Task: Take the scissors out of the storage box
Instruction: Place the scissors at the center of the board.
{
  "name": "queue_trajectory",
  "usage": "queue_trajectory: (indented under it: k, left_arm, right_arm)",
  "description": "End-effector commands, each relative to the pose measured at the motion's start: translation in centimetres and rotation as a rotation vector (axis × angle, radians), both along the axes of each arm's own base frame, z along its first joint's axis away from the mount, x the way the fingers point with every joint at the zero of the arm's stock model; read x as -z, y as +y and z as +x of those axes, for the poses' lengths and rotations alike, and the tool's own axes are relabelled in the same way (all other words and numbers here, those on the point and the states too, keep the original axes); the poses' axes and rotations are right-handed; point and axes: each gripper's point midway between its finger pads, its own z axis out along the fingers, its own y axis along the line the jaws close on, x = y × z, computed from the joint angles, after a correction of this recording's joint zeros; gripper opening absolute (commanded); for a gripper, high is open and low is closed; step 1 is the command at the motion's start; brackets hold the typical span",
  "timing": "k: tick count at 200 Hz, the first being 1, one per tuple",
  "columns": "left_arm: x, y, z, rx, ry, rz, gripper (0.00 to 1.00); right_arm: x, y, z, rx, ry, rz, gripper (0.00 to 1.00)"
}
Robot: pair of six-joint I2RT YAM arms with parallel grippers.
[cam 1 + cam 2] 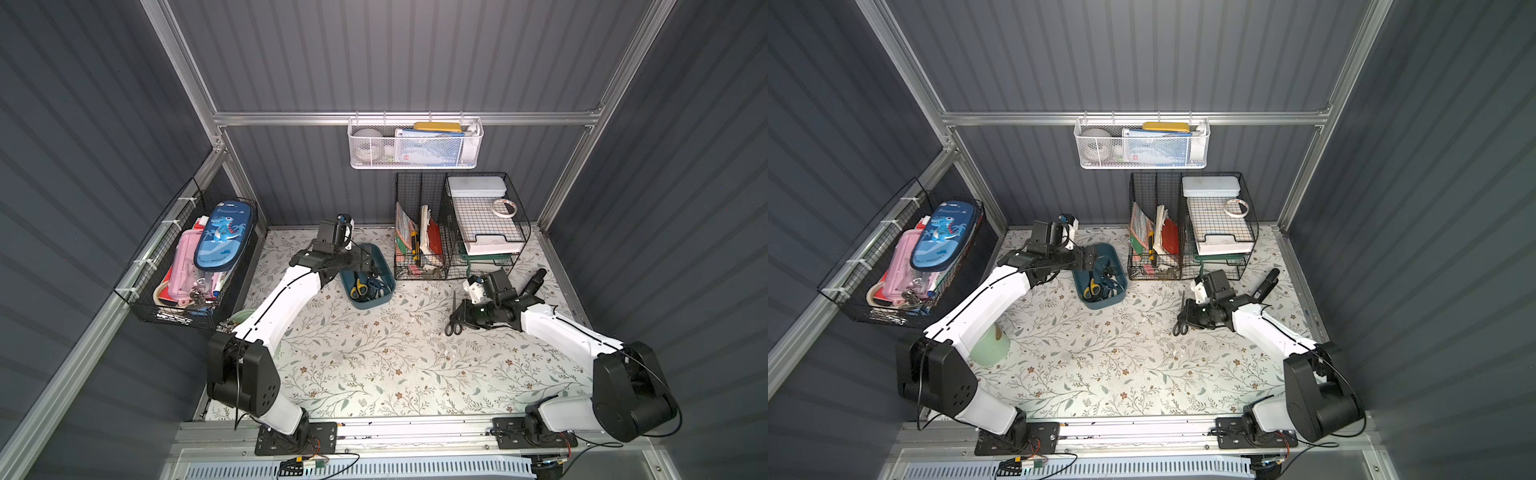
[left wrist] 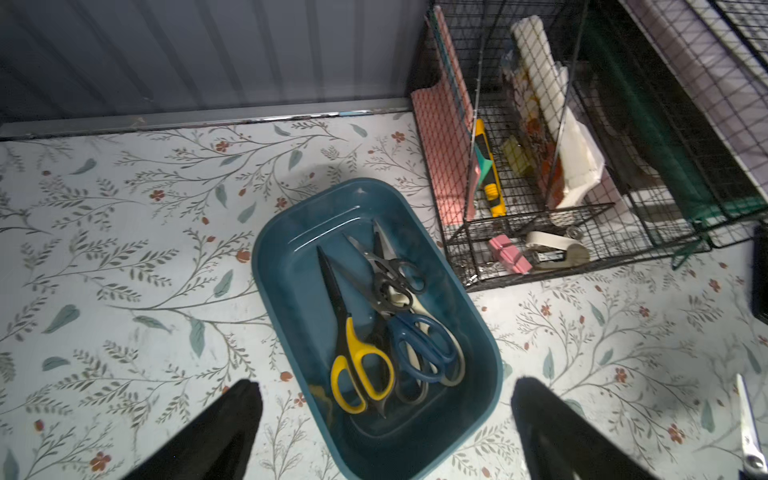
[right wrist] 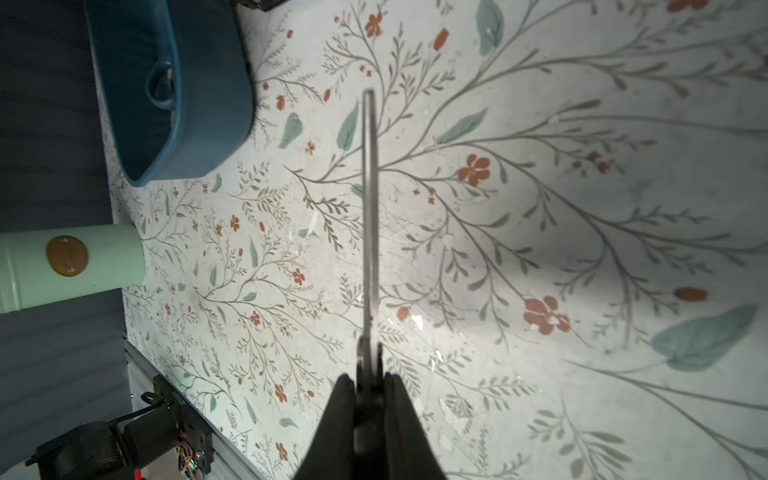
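I am going to open my right gripper and let go of the black-handled scissors on the floral mat point(image 1: 459, 328) point(image 3: 497, 304) in front of the black wire organizer.
The teal storage box point(image 1: 376, 302) point(image 2: 291, 266) sits on the floral mat near the back middle. Several scissors lie in it: a yellow-handled pair point(image 2: 359, 370) point(image 1: 357, 286), a blue-handled pair point(image 2: 419, 345) and small black-handled ones point(image 2: 395, 282). My left gripper point(image 2: 386, 386) point(image 1: 365, 259) hovers over the box, open wide, with nothing between its fingers. To the right of the box, my right gripper point(image 3: 370, 380) point(image 1: 462, 313) is shut on a black-handled pair of scissors point(image 3: 370, 208) point(image 1: 453, 328). Its blade points towards the back and its handles hang low over the mat.
A black wire organizer point(image 1: 457, 224) with papers stands right beside the box. A white mesh basket point(image 1: 415, 143) hangs on the back wall. A black wire basket point(image 1: 187, 257) with pencil cases hangs on the left wall. A mint cup point(image 1: 988, 349) stands under my left arm.
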Motion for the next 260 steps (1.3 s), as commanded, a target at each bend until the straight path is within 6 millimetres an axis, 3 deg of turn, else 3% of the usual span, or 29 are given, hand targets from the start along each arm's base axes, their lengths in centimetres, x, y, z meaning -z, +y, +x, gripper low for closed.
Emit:
queue_trajectory:
  k: [1, 32, 54, 119, 171, 236, 260]
  left_arm:
    - [0.7, 2.1, 0.5, -0.116, 0.025, 0.046, 0.99]
    - [1.1, 2.2, 0.3, -0.118, 0.033, 0.045, 0.99]
    - [1.0, 2.3, 0.0, -0.112, 0.032, 0.05, 0.99]
    - [2.0, 2.2, 0.0, -0.106, 0.056, 0.056, 0.99]
    - [2.9, 2.0, 0.3, -0.109, 0.076, 0.055, 0.99]
    - [4.4, 2.1, 0.5, -0.118, 0.105, 0.072, 0.99]
    - [5.4, 2.3, 0.8, -0.129, 0.119, 0.091, 0.99]
  right_arm:
    - [1.0, 0.6, -0.4, -0.1, 0.027, 0.015, 0.01]
    - [3.8, 1.1, -0.8, -0.113, 0.124, 0.033, 0.0]
    - [5.0, 0.2, -0.8, -0.089, 0.156, 0.005, 0.0]
    - [6.2, -3.1, -1.0, -0.079, 0.236, -0.079, 0.04]
    - [6.3, -3.7, 0.0, -0.051, 0.248, -0.084, 0.13]
    - [6.9, -4.6, -0.5, -0.026, 0.279, -0.138, 0.29]
    - [6.7, -4.9, -0.6, -0.02, 0.28, -0.153, 0.3]
